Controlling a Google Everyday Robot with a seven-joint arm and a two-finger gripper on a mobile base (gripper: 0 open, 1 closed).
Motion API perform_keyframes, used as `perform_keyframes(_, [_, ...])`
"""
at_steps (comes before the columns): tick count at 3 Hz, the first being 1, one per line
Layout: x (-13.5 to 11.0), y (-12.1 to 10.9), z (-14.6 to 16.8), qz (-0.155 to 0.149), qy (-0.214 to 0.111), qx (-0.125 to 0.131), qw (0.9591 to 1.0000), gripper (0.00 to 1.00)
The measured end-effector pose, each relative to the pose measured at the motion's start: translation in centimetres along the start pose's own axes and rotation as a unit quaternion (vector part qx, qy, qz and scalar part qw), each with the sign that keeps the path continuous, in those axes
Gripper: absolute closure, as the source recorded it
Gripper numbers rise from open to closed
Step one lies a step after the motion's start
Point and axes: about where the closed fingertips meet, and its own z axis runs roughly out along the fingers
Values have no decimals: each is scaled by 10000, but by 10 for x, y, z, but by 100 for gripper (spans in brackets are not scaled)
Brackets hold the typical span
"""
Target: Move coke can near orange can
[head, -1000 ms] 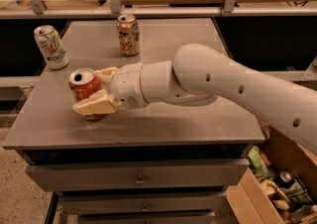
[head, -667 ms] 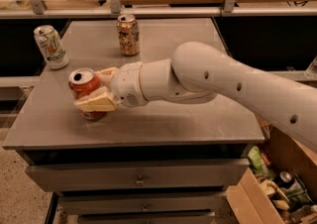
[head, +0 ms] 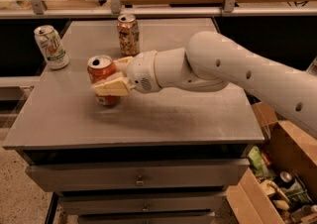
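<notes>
Next, I put the red coke can down on the grey table [head: 133, 67], just in front of the orange can, and let go of it.
The red coke can [head: 101, 72] stands upright at the middle left of the grey table [head: 148, 119]. My gripper [head: 113, 75] reaches in from the right, and its cream fingers [head: 112, 87] are closed around the can's sides. The can's base is at or just above the table top; I cannot tell which. The orange can [head: 128, 34], mottled brown with a silver top, stands upright at the table's far middle, behind and a little to the right of the coke can, with a gap between them.
A white and green 7UP can [head: 51, 46] stands at the far left edge of the table. A shelf rail [head: 163, 12] runs behind the table. An open cardboard box [head: 277, 183] of items sits on the floor at the right. Drawers [head: 138, 178] are below the table top.
My gripper, holding the coke can, has shifted to the right and a little away from me, toward the orange can. The other cans have not moved.
</notes>
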Motion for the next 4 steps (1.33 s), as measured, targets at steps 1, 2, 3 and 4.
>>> perform_keyframes(1, [-6, -34, -14, 57, -5, 274, 9996, 52])
perform_keyframes(2, [-11, -74, -23, 56, -13, 550, 9985, 54])
perform_keyframes(3, [-14, -110, -32, 62, -12, 883, 9961, 54])
perform_keyframes(4, [-11, -136, -33, 114, 45, 1133, 9935, 53])
